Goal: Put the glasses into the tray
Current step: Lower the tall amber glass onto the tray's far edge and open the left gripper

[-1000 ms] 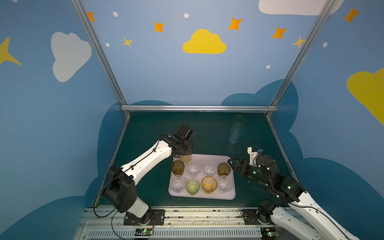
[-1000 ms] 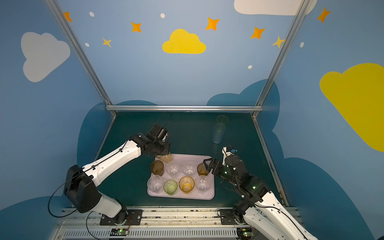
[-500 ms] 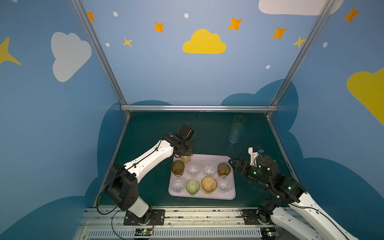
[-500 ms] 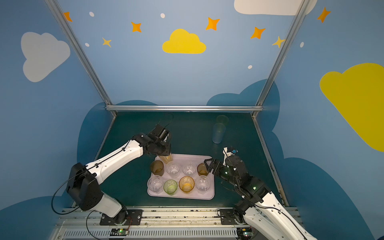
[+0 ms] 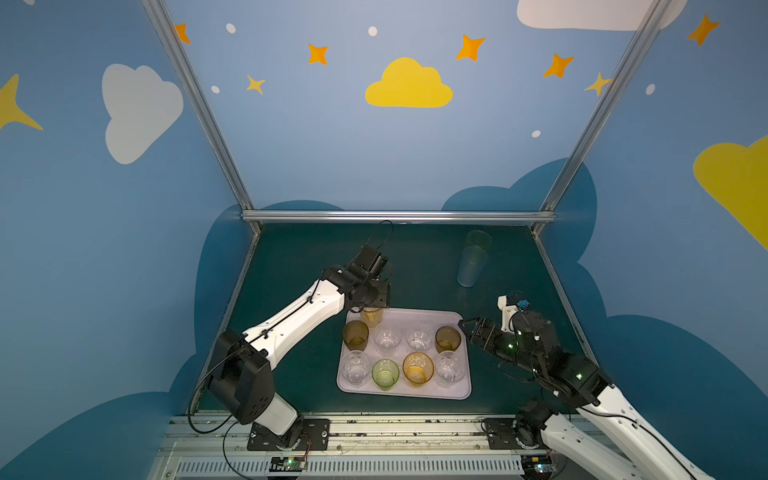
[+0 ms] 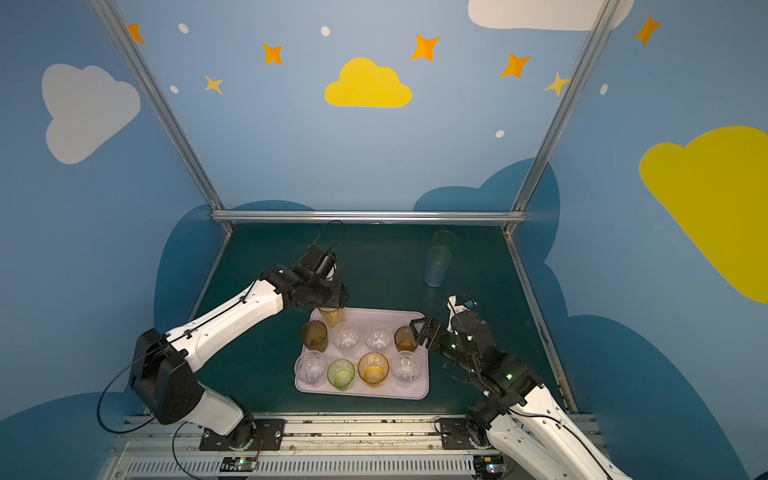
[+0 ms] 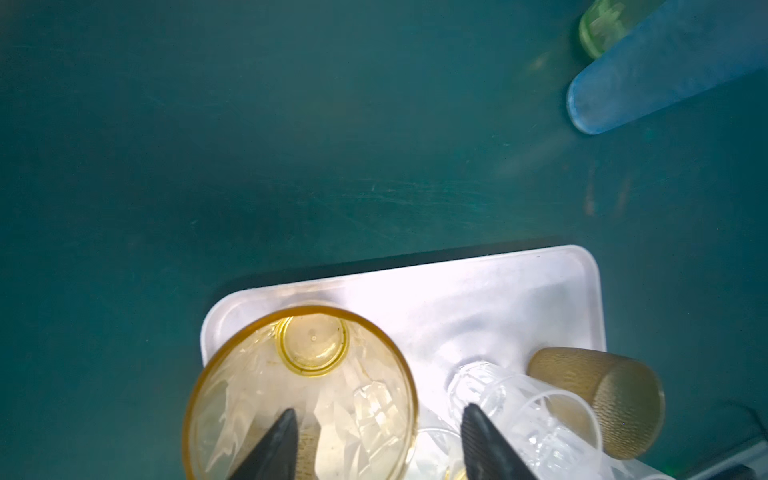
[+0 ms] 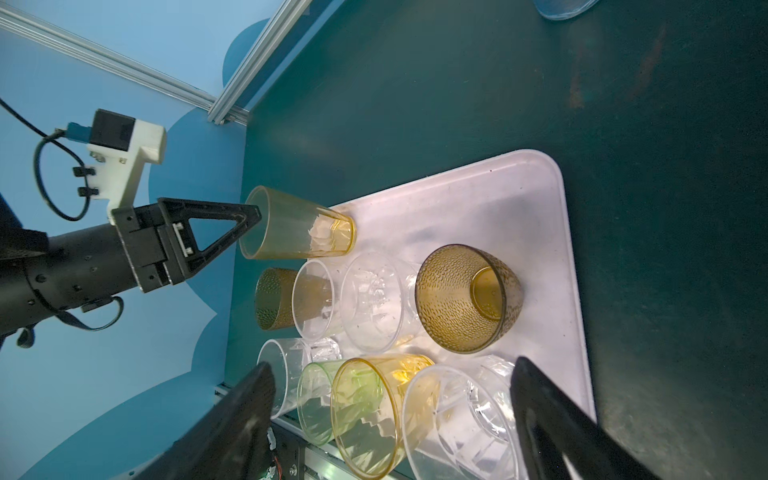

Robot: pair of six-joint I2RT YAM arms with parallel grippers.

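Next, my right gripper should go to the tall pale blue glass and close on the glass's rim (image 5: 462, 252), on the side facing my left gripper.
The pale lilac tray (image 5: 419, 316) (image 6: 376, 316) (image 7: 498, 291) (image 8: 498, 199) holds several short glasses in two rows: clear, brown (image 5: 355, 334), green (image 5: 385, 374) and amber (image 5: 417, 369). A taller yellow glass (image 5: 372, 316) (image 6: 331, 316) (image 7: 299, 374) (image 8: 299, 232) stands upright in its far left corner. My left gripper (image 5: 371, 305) (image 7: 379, 409) hangs open over that glass, one finger inside the rim, one outside, neither pressing it. My right gripper (image 5: 465, 326) (image 8: 390, 362) is open and empty at the tray's right edge, beside a brown glass (image 5: 447, 338).
On the green table beyond the tray, at the back right, stand a tall pale blue glass (image 5: 471, 266) (image 6: 437, 266) (image 7: 648, 75) and a tall green glass (image 5: 478, 239) (image 6: 444, 239) just behind it. Blue walls close in the table on three sides.
My left gripper has opened and let go of the yellow glass, which now stands by itself in the tray's corner. The right arm has hardly moved.
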